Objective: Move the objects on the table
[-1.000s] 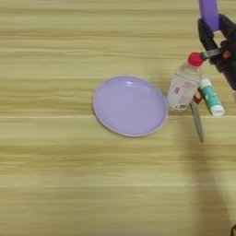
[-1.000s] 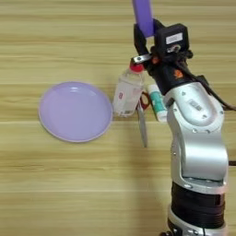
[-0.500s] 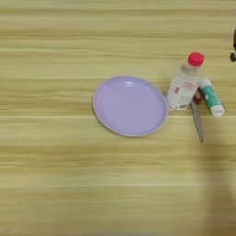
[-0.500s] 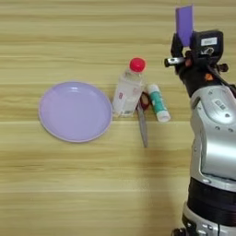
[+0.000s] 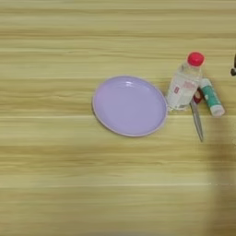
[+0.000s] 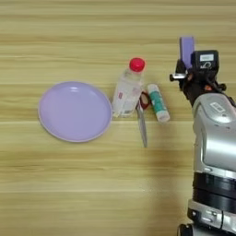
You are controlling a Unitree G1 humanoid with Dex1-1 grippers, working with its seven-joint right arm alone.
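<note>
The robot's right gripper needs to set the purple block down on the table (image 5: pixel 229 96) next to the teal tube, away from the bottle.
A small teal tube (image 6: pixel 157 102) with white ends lies on the table (image 6: pixel 69 184), just right of the bottle. A flat purple block (image 6: pixel 186 47) stands upright above the black head of my right gripper (image 6: pixel 186 59), which is shut on the block's lower end. The gripper hangs to the right of the tube and clear of it. Its silver forearm (image 6: pixel 216 138) rises from the bottom right corner. In the left eye view the tube (image 5: pixel 211 96) shows, but only a dark sliver of the gripper reaches the right edge.
A clear red-capped bottle (image 6: pixel 127 88) lies beside a lilac plate (image 6: pixel 75 111), which sits left of centre. Red-handled scissors (image 6: pixel 142 123) lie between the bottle and the tube, blades pointing toward me.
My right gripper has carried the purple block rightward, from above the bottle and tube to a spot right of the tube. The tube, bottle, scissors and plate have stayed put.
</note>
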